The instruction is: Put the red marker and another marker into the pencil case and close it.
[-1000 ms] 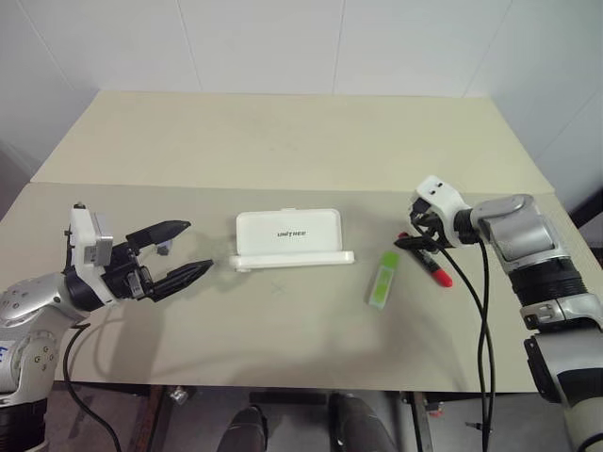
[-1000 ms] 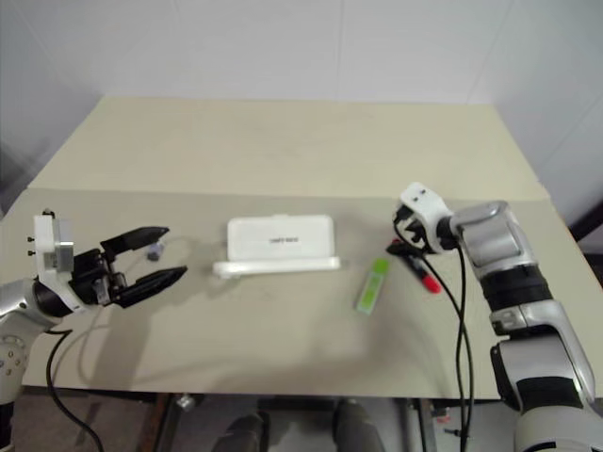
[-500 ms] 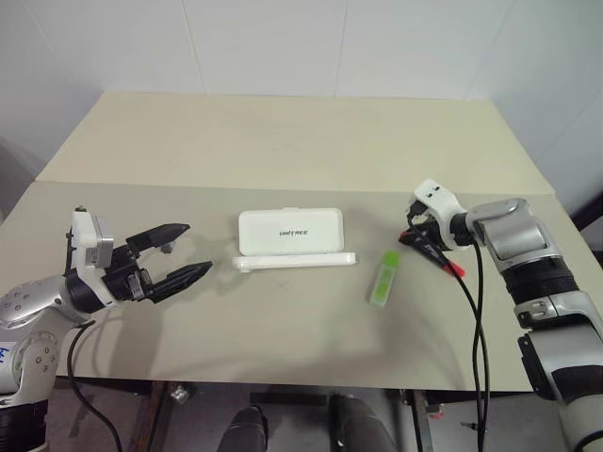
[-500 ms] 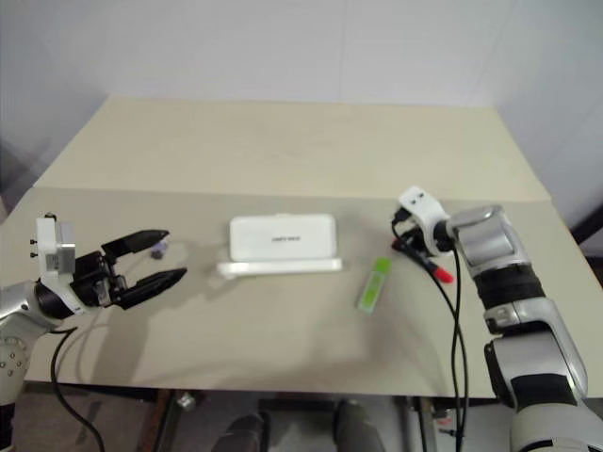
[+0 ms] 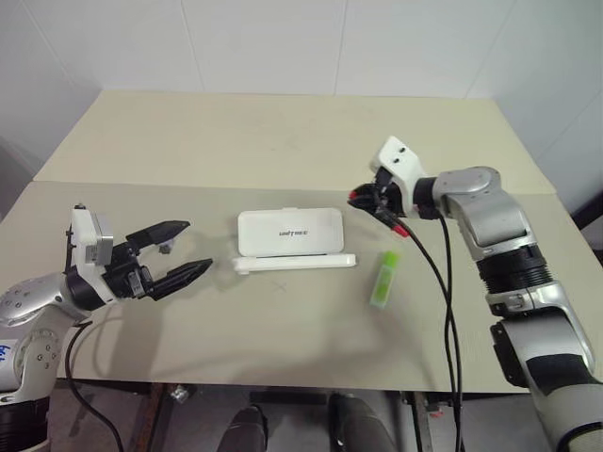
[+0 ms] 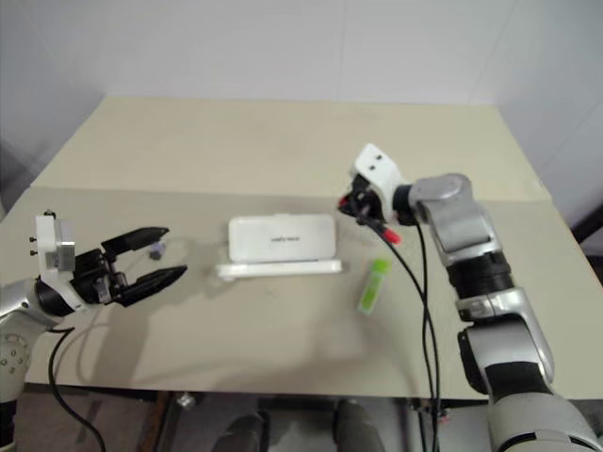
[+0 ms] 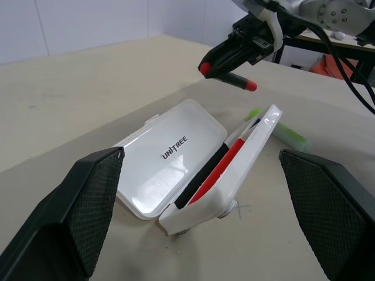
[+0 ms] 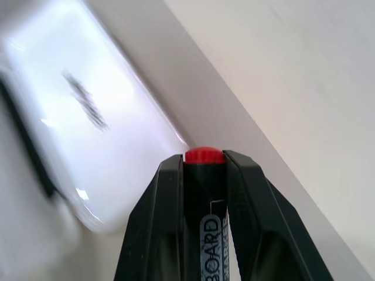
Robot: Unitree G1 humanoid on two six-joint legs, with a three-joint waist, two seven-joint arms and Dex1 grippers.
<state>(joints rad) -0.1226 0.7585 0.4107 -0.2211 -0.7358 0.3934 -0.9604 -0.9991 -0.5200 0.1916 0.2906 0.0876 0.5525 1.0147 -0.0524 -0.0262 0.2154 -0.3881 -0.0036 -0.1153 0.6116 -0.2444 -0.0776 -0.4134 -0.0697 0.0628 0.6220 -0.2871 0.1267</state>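
Note:
Next, my right gripper lets go of the red marker in the pencil case's tray, along the edge (image 5: 295, 266) next to the lettered lid.
The pencil case (image 5: 288, 232) lies open in the middle of the table, its white lettered lid tipped back and its tray (image 5: 295, 262) in front. In the left wrist view a red and a black stripe show inside the case (image 7: 218, 170). My right gripper (image 5: 369, 201) hovers just right of the lid, shut on the red marker (image 5: 392, 223). The marker's red end (image 8: 204, 156) shows between the fingers (image 8: 167, 199). The lime-green marker (image 5: 382, 280) lies flat on the table, right of the tray. My left gripper (image 5: 198, 247) stands open, left of the case and apart from it.
The beige table (image 5: 283, 141) stretches far behind the case to a white wall. Its front edge runs close below both arms. Black cables (image 5: 443, 282) hang from my right arm over the table's right side, near the green marker.
My right gripper shut on the red marker, lifted it off the table and carried it left to the case's lid. The left gripper and the green marker stayed put.

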